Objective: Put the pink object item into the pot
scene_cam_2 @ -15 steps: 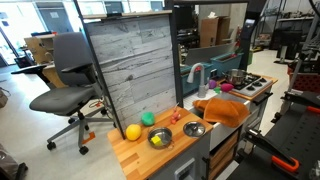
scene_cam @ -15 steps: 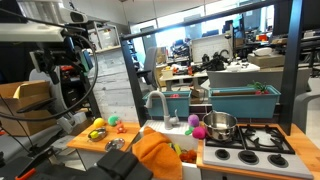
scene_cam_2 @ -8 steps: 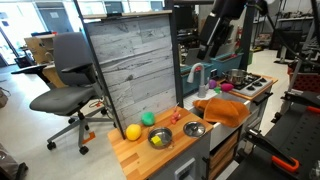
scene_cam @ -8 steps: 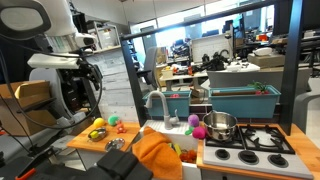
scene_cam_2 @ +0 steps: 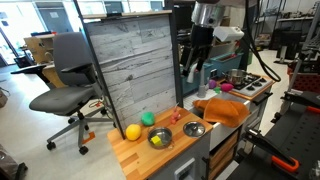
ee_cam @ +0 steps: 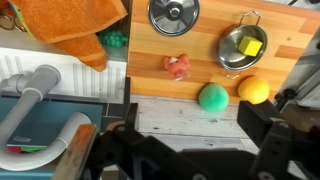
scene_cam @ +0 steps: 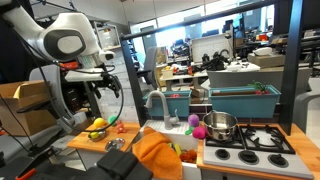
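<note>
My gripper will close on the middle of the pink object [scene_cam: 121,128] [ee_cam: 177,67], which sits between the green ball and the lid on the counter.
A small pink crumpled object [ee_cam: 178,66] lies on the wooden counter [ee_cam: 290,60]; it also shows in an exterior view [scene_cam_2: 177,116]. The shiny steel pot [scene_cam: 220,126] stands on the stove and shows in both exterior views [scene_cam_2: 237,75]; it is out of the wrist view. My gripper [ee_cam: 200,150] is open and empty, high above the counter's back edge, with the pink object ahead of it. It hangs well above the counter in both exterior views [scene_cam: 108,92] [scene_cam_2: 190,75].
On the counter are a green ball [ee_cam: 212,96], a yellow ball [ee_cam: 253,90], a small steel bowl [ee_cam: 242,45] holding a yellow item, and a lid [ee_cam: 173,14]. An orange cloth [ee_cam: 70,25] drapes by the sink faucet [ee_cam: 40,80]. A magenta ball [scene_cam: 198,131] lies beside the pot.
The arm has swung into view and come down toward the wooden counter. Nothing on the counter or the stove has moved.
</note>
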You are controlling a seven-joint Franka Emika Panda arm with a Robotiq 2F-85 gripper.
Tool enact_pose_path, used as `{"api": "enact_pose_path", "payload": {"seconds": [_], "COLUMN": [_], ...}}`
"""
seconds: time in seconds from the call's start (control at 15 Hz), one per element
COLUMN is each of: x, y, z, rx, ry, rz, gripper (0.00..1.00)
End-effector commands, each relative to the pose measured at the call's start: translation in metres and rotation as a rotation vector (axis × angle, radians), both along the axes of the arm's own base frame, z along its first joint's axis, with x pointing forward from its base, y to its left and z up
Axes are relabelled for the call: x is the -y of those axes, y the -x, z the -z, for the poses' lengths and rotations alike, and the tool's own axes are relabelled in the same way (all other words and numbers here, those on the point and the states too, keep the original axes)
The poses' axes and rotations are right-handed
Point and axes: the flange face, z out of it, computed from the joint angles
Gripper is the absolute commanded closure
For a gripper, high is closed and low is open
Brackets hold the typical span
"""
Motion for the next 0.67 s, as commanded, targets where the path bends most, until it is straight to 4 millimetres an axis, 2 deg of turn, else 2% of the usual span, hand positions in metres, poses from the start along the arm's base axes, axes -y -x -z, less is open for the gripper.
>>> {"api": "enact_pose_path", "payload": {"seconds": [0.0,0.6], "x": [-0.003,-0.034], "y": [-0.031,-0.048], "z": [0.025,0.095], "rx": [-0.049,-0.193], "ry": [0.06,0.13], "rz": [0.05,0.135], "gripper": [0.0,0.0]}}
